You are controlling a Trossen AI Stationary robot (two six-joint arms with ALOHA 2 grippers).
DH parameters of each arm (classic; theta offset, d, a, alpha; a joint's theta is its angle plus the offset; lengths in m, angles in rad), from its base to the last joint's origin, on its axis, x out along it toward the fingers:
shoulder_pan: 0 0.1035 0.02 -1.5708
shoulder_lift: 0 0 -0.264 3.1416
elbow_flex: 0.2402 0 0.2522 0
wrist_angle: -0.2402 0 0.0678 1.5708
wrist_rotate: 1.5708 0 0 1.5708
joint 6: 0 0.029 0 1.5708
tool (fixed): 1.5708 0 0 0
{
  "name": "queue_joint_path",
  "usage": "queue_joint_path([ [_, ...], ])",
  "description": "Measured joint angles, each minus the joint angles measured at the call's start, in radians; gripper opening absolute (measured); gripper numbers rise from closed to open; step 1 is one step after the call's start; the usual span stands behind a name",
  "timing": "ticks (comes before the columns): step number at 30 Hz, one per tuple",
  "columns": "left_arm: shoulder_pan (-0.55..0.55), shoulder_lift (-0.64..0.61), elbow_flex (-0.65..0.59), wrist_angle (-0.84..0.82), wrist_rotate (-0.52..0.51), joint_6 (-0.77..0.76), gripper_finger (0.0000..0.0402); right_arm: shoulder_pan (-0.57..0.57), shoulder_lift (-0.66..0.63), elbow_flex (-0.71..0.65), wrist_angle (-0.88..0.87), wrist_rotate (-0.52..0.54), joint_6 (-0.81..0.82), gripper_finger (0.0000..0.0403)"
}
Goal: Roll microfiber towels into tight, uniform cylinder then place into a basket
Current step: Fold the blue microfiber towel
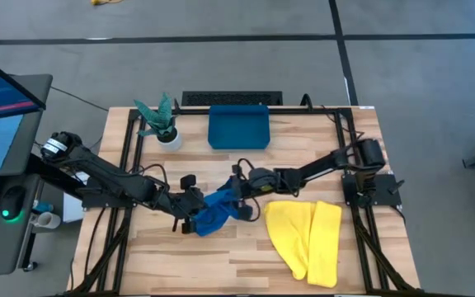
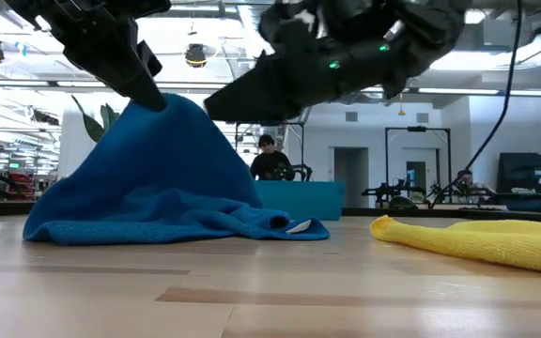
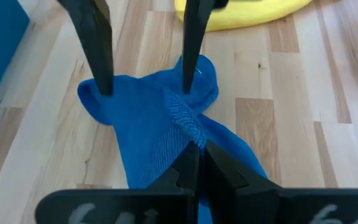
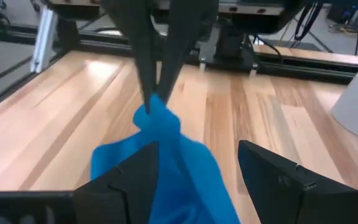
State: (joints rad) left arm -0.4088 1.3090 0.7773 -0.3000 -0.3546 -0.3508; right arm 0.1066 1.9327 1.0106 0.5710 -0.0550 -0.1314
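I will close my right gripper on the blue towel's loose end (image 1: 228, 200), opposite the peak in my left gripper, because the towel needs stretching between both grippers.
The blue towel (image 1: 215, 211) lies bunched at the table's middle, drawn up into a peak (image 2: 162, 103), with its lower edges on the wood. My left gripper (image 1: 192, 213) is shut on that peak. My right gripper (image 1: 239, 196) is open at the towel's right end, one finger on each side of the bunched cloth (image 4: 166, 143). The yellow towel (image 1: 308, 235) lies loosely folded on the table at the right. The teal basket (image 1: 238, 128) stands at the far middle. My left gripper pinches a bunched fold of the blue towel (image 3: 188, 124) between its two shut fingers, slanting down from the table's left. The held part stands up as a peak and the rest of the towel lies slack on the table. My right gripper's open fingers (image 3: 103, 81) reach the cloth's far end with their tips. One finger (image 4: 143, 171) lies against the towel. I cannot tell whether they press on it.
A small white pot with a green plant (image 1: 167, 132) stands left of the basket. Bare wood lies along the near edge (image 1: 221, 264). A person sits at a desk in the room behind (image 2: 270, 160).
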Motion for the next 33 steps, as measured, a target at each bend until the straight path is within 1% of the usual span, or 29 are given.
queue_joint_path([
  [7, 0.000, 0.000, 0.000, 0.003, -0.035, 0.025, 0.0002, -0.004, 0.055, 0.063, -0.153, 0.000, 0.000, 0.0244],
  [15, 0.000, 0.000, 0.000, -0.004, -0.079, 0.026, 0.0002, -0.027, 0.050, 0.082, -0.255, 0.001, 0.008, 0.0244],
  [19, -0.001, -0.005, 0.000, -0.009, -0.105, 0.026, 0.0002, -0.033, 0.050, 0.081, -0.342, 0.000, 0.008, 0.0244],
  [22, -0.001, -0.013, 0.000, -0.016, -0.134, 0.026, 0.0002, -0.033, 0.050, 0.081, -0.354, 0.000, 0.008, 0.0244],
  [27, -0.006, -0.015, 0.066, -0.173, -0.200, -0.014, 0.0002, -0.035, 0.050, 0.081, -0.375, 0.000, 0.008, 0.0244],
  [33, -0.023, -0.015, 0.145, -0.272, -0.255, -0.026, 0.0002, -0.046, 0.044, 0.081, -0.396, 0.001, 0.015, 0.0244],
])
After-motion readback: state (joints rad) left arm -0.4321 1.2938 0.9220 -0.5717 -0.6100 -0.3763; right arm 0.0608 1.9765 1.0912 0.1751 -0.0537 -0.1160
